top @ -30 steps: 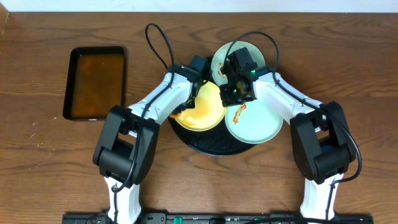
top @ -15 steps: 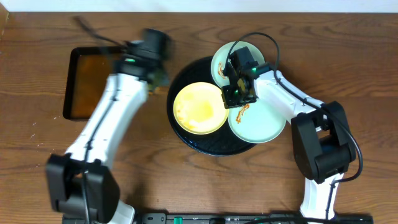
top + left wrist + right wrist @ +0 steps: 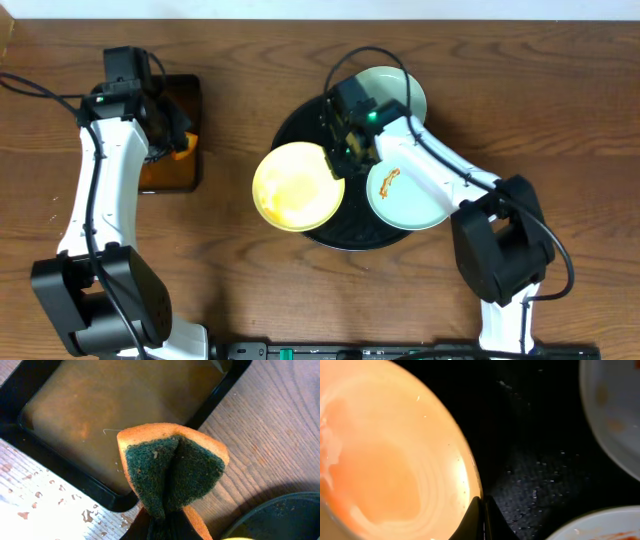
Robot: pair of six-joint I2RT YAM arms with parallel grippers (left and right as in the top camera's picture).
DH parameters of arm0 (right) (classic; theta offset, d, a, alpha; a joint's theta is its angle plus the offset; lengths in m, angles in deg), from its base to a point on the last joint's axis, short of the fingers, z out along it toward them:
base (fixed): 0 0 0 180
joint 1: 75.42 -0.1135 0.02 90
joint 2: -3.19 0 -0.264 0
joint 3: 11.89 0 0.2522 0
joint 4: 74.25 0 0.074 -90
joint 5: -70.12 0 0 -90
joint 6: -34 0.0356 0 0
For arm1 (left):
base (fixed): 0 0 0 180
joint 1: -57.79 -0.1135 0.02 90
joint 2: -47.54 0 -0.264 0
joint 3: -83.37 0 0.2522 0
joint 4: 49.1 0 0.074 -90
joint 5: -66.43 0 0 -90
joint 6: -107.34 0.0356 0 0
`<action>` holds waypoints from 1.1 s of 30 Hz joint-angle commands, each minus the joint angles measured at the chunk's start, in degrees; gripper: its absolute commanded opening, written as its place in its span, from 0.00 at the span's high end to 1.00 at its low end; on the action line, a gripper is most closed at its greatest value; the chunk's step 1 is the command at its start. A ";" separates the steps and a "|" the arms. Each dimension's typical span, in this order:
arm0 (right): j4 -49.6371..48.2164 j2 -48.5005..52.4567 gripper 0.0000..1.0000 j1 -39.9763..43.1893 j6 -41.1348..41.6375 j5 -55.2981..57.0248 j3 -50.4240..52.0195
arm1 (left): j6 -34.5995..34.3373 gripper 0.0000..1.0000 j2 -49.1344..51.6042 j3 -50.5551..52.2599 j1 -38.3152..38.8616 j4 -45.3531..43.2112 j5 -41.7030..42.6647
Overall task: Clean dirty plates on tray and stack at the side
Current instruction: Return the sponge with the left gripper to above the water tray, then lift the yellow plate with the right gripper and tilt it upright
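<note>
The yellow plate overhangs the round tray's rim, so my right gripper needs to regrip its edge point(image 3: 476, 476) and pull it further over the tray before tilting it up.
The round black tray point(image 3: 345, 235) sits mid-table. A pale yellow plate point(image 3: 295, 187) overhangs its left rim. My right gripper point(image 3: 337, 165) is shut on the yellow plate's right edge; the right wrist view shows the fingers point(image 3: 481, 510) pinching the rim of the yellow plate point(image 3: 385, 455). A mint-blue plate with an orange smear point(image 3: 405, 193) lies on the tray's right. Another mint-blue plate point(image 3: 398, 88) lies at the tray's back. My left gripper point(image 3: 172, 143) is shut on a folded orange and green sponge point(image 3: 170, 467), held over the rectangular tray's near corner.
A rectangular black tray of orange-brown liquid point(image 3: 165, 170) stands at the left, also in the left wrist view point(image 3: 120, 415). Water drops wet the wood beside it point(image 3: 30, 495). Cables loop over the back of the round tray.
My left arm swung left from the round tray to the rectangular tray, carrying the sponge. My right gripper pulled the yellow plate leftward, so it now overhangs the tray's left rim.
</note>
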 commanded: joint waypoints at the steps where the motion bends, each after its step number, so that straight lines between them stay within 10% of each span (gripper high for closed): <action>1: 0.52 -1.01 0.99 -0.26 1.29 5.16 -0.98 | 1.44 0.92 0.37 0.66 -0.39 -0.02 1.27; 23: -1.09 6.97 0.98 2.86 4.83 7.48 -0.87 | 1.49 0.92 0.37 0.66 -0.39 0.42 1.62; 33: -1.40 7.39 0.63 2.82 4.81 7.17 -0.87 | 2.08 0.92 0.37 0.66 -0.39 0.42 1.62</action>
